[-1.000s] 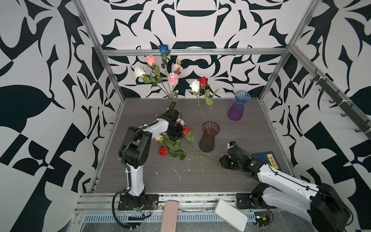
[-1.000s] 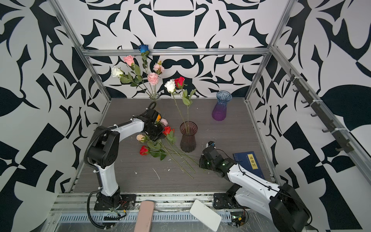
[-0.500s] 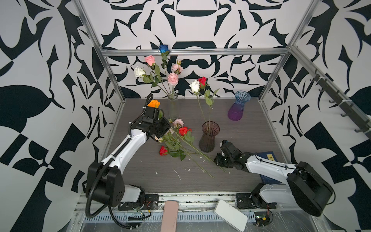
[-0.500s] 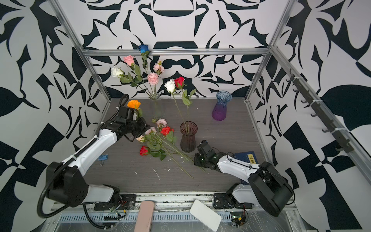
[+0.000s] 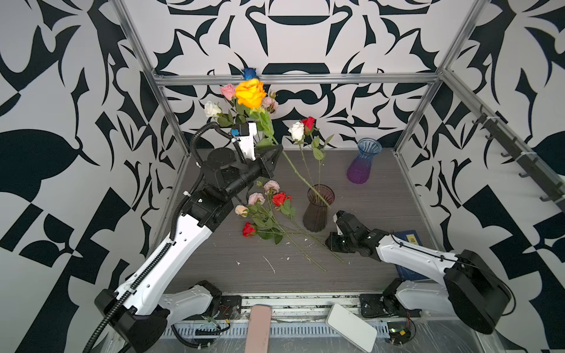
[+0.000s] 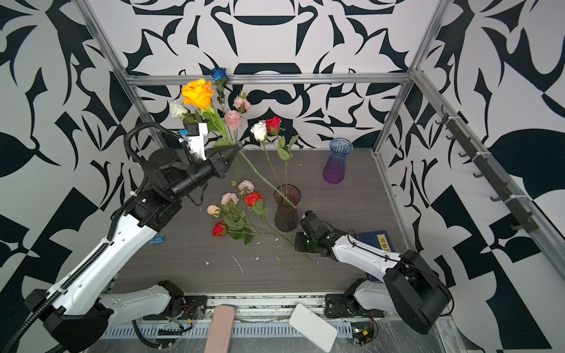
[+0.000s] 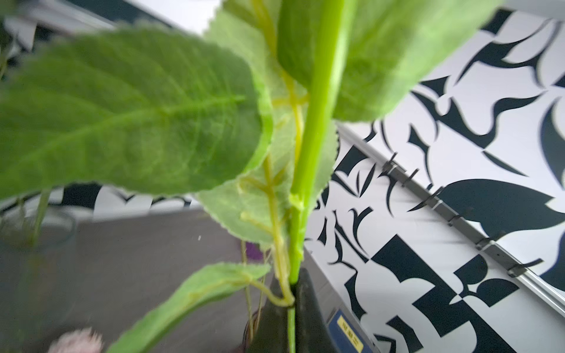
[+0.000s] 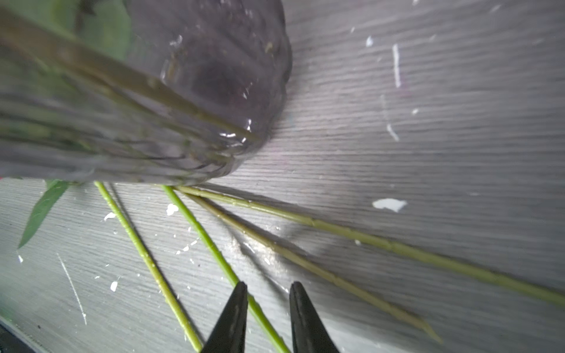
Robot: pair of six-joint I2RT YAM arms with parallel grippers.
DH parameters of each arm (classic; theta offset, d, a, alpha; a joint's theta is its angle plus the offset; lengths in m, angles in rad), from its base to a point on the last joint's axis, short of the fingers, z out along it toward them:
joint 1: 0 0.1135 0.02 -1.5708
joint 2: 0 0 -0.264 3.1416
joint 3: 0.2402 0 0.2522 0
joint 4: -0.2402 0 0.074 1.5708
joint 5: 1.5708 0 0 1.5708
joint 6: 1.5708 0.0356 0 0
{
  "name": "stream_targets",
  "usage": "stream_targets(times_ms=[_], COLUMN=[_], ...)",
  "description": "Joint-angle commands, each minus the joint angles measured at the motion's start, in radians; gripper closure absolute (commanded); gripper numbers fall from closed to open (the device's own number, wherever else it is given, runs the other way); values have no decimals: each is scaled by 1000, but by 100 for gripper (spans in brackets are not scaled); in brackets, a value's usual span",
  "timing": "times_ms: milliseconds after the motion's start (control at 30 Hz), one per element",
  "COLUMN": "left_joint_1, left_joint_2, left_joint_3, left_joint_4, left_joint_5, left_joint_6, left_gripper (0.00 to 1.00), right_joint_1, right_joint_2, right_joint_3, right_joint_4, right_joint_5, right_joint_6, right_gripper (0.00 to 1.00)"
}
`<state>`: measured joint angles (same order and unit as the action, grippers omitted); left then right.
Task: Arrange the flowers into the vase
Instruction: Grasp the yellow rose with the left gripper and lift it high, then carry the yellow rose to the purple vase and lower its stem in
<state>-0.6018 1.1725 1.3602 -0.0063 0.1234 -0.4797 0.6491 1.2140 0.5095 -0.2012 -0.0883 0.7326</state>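
Note:
Next, my left gripper releases the orange rose in the dark ribbed vase (image 5: 322,198) (image 7: 254,336), next to the stems of the white and red roses.
My left gripper (image 5: 276,150) is raised at the back left and shut on the stem of an orange rose (image 5: 250,93). That stem slants down, and its lower end lies at the mouth of the dark ribbed vase (image 5: 318,211). A white rose (image 5: 296,130) and a red rose (image 5: 308,122) stand in this vase. Several flowers (image 5: 269,214) lie on the table left of it, with stems running toward the front right. My right gripper (image 8: 268,287) is low beside the vase base (image 8: 153,91), jaws slightly apart, a green stem (image 8: 214,244) passing between them.
A clear vase (image 6: 238,143) at the back wall holds pink, white and blue roses. A blue-to-purple vase (image 5: 363,165) stands empty at the back right. A blue book (image 5: 408,241) lies under the right arm, and a binder clip (image 6: 157,240) lies at the left.
My left arm has lifted the orange rose up off the pile, bringing its stem end to the dark vase. The right gripper has crept closer to the vase base.

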Motion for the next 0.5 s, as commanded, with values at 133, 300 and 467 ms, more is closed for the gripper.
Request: stream_targets(times_ms=[133, 300, 467], left_joint_1=[-17, -23, -38], left_joint_2=[177, 279, 369], left_joint_3=[291, 449, 593], left_joint_4=[-1, -117, -302], left_joint_5=[119, 208, 262], left_joint_6=[266, 352, 419], left_gripper=[94, 95, 95], right_joint_1=[-8, -9, -13], right_joint_2=[-105, -180, -261], right_joint_3=[-36, -72, -103], right_joint_4=[-47, -77, -109], right_joint_5=[55, 76, 103], right_joint_6=[1, 17, 21], right_gripper=[72, 71, 71])
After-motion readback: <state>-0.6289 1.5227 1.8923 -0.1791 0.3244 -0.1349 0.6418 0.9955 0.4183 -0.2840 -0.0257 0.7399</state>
